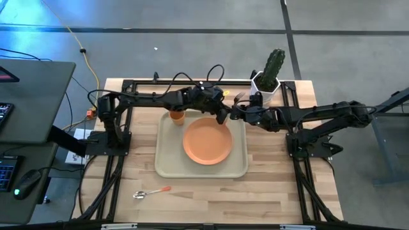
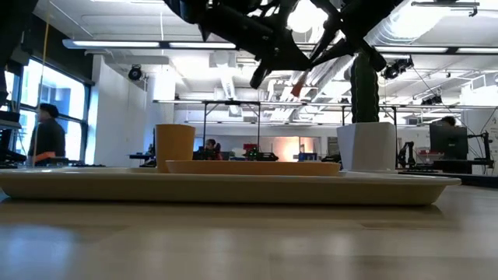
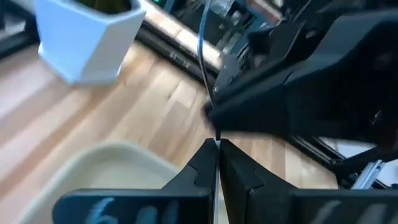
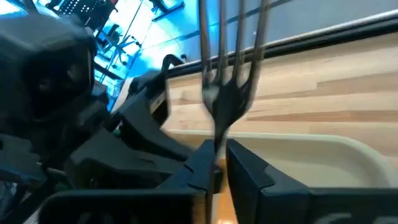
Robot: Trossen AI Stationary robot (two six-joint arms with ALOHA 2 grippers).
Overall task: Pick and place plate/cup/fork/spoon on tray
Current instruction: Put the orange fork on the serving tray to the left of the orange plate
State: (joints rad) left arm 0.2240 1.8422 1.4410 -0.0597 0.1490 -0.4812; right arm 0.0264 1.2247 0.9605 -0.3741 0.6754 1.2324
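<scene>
My left gripper has the fork. It will let go of it on the tray (image 1: 167,148) beside the orange plate, in front of the cup.
The fork (image 4: 227,81), with silver tines, is in my right gripper (image 4: 219,155), above the far right corner of the cream tray (image 1: 167,167). My right gripper also shows in the high view (image 1: 234,114). My left gripper (image 1: 222,117) is shut, its tips (image 3: 217,146) close in front of my right gripper; the fork is between its fingers too. The orange plate (image 1: 207,141) lies flat on the tray, and the orange cup (image 1: 177,117) stands upright at the tray's far left. The spoon (image 1: 151,191) lies on the table in front of the tray. My right gripper pinches the fork at its neck (image 4: 217,134), just below the tines, between its two fingers. The fingers come from the table's right side and lie across the fork. The tines stick out beyond the fingertips. The fork is lifted clear of the tray.
A white hexagonal pot with a cactus (image 1: 266,83) stands at the table's far right, close behind my right arm. Both arms meet over the tray's far right corner. Black frame rails run along the table's sides and far edge.
</scene>
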